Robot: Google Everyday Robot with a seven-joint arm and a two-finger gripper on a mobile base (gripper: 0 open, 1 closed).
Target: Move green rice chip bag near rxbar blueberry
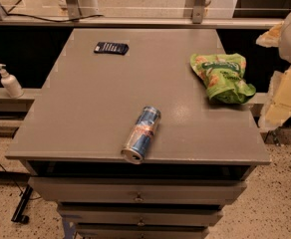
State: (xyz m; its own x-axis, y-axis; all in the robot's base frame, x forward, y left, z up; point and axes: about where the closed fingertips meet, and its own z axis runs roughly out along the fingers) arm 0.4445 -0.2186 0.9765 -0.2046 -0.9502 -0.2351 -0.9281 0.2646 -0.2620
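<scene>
I will next go to the green rice chip bag and close on the bag's side (238, 75) nearest my gripper, leaving its far end free.
The green rice chip bag (223, 77) lies crumpled on the grey table top (95, 108), near its right edge. The rxbar blueberry (111, 48), a small flat dark navy wrapper, lies at the far left of the table top. My gripper (283, 86) shows as pale cream parts at the right edge of the view, to the right of the bag and off the table's side. It is apart from the bag and holds nothing that I can see.
A blue-and-silver drink can (141, 134) lies on its side near the table's front edge. A white pump bottle (9, 82) stands on a low ledge to the left. Drawers (135, 195) sit under the table top. A railing runs behind the table.
</scene>
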